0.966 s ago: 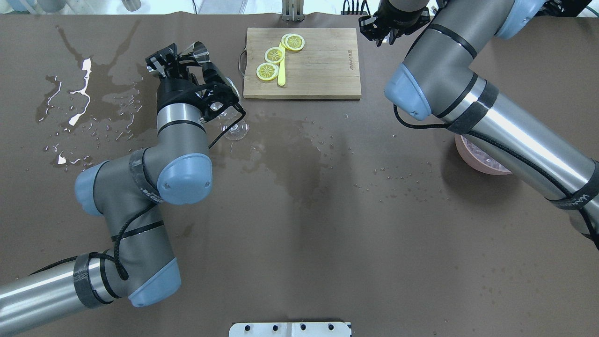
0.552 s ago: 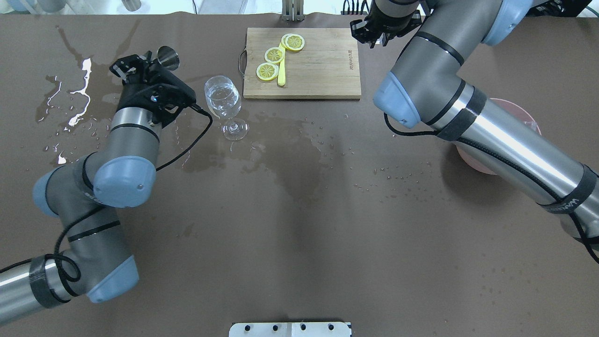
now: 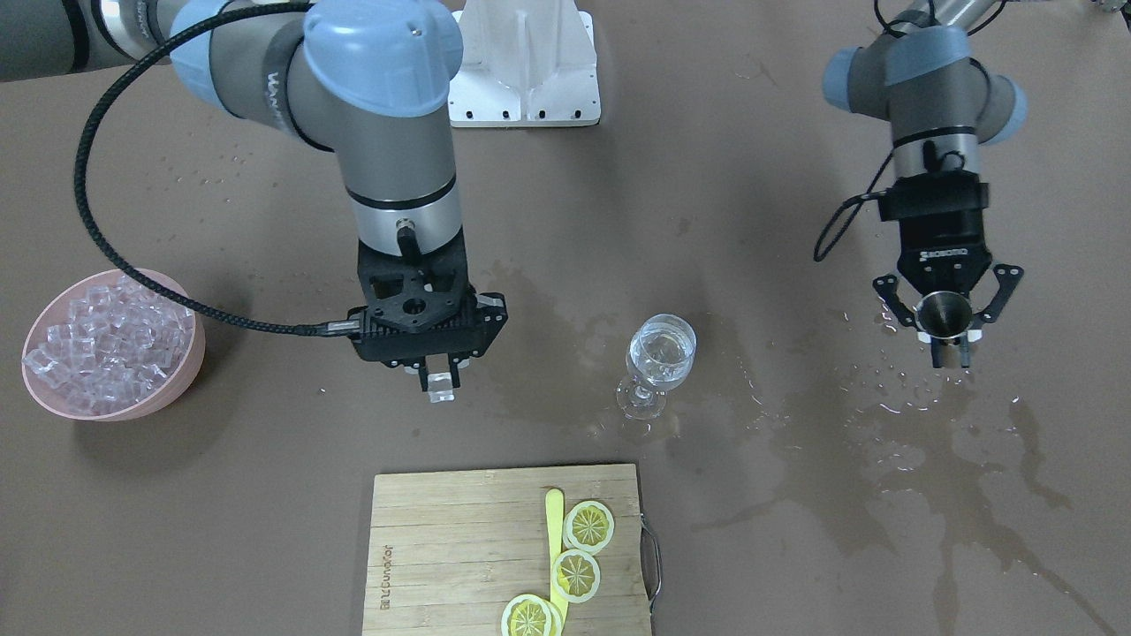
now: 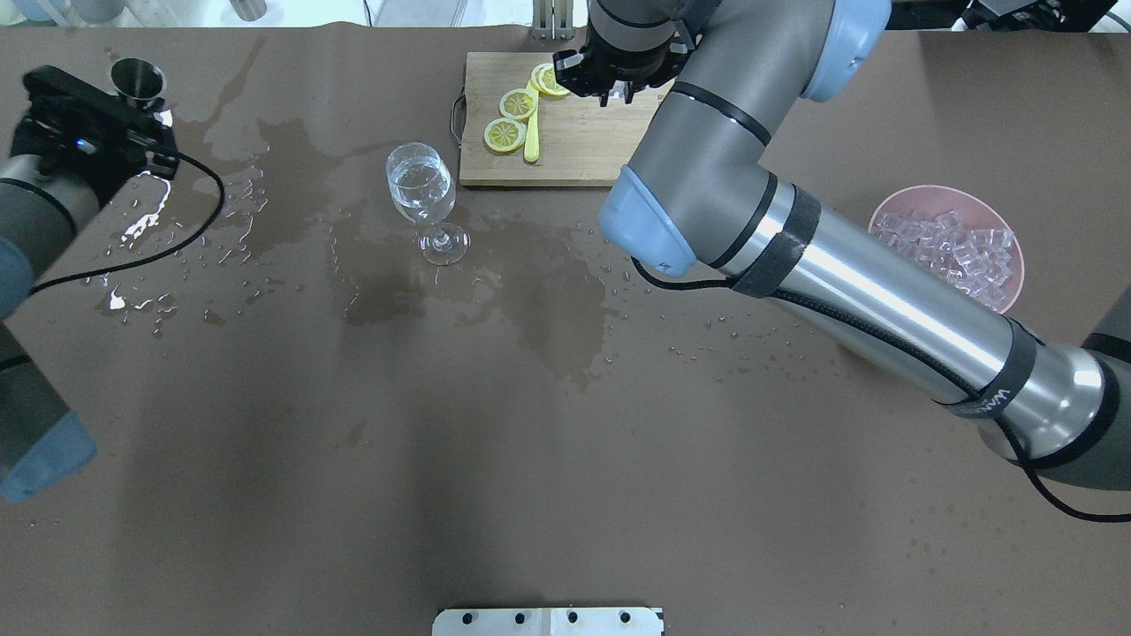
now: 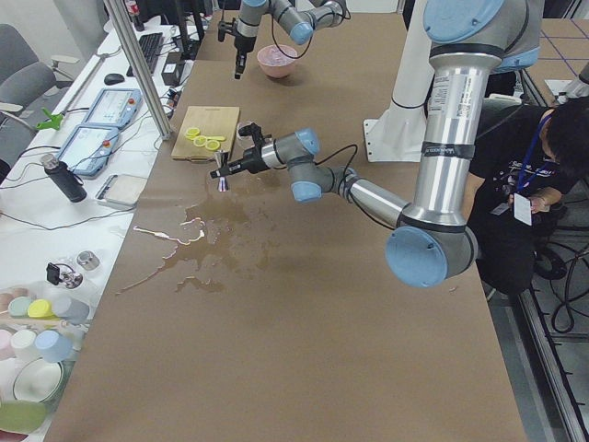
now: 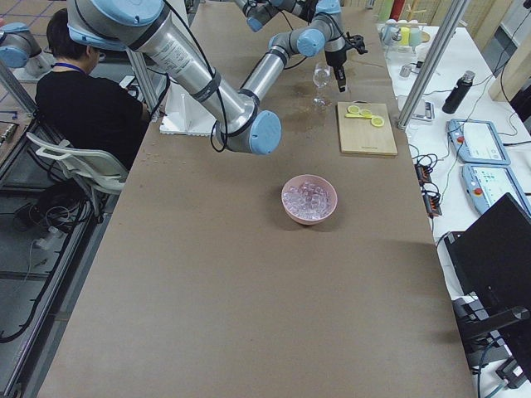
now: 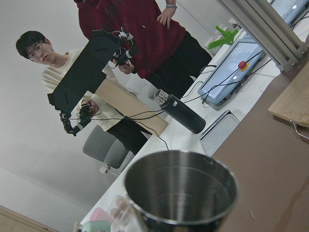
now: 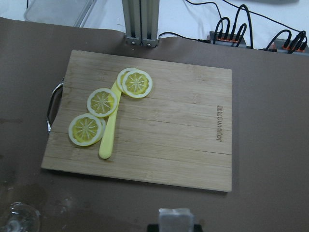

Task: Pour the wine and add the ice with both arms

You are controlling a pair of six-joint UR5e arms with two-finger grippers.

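Observation:
My right gripper will release the ice cube into the clear wine inside the upright wine glass [image 3: 664,356] [image 8: 18,221]. The ice cube is now above the table by the cutting board.
My left gripper [image 3: 950,352] is shut on a steel jigger [image 3: 942,316] and holds it upright over the wet patch, well to the left of the wine glass [image 4: 421,185]. The jigger's open mouth shows at the bottom of the left wrist view [image 7: 181,191]. The glass [image 3: 661,353] stands upright with a little clear wine in it. My right gripper [image 3: 439,382] is shut on one clear ice cube [image 8: 176,218], above the table at the near edge of the cutting board [image 8: 169,130], right of the glass. The pink bowl [image 4: 884,216] of ice cubes [image 3: 102,340] sits at the far right.
Five lemon slices [image 4: 517,106] and a yellow pick lie on the wooden board [image 4: 583,141]. Puddles and droplets [image 4: 548,291] spread around the glass and under the left gripper. The white base block [image 3: 526,62] is at the robot's edge. Operators show in the side and wrist views.
My left arm has swung left, away from the glass, with the jigger now upright. My right arm has moved left over the board's edge, which uncovers the ice bowl.

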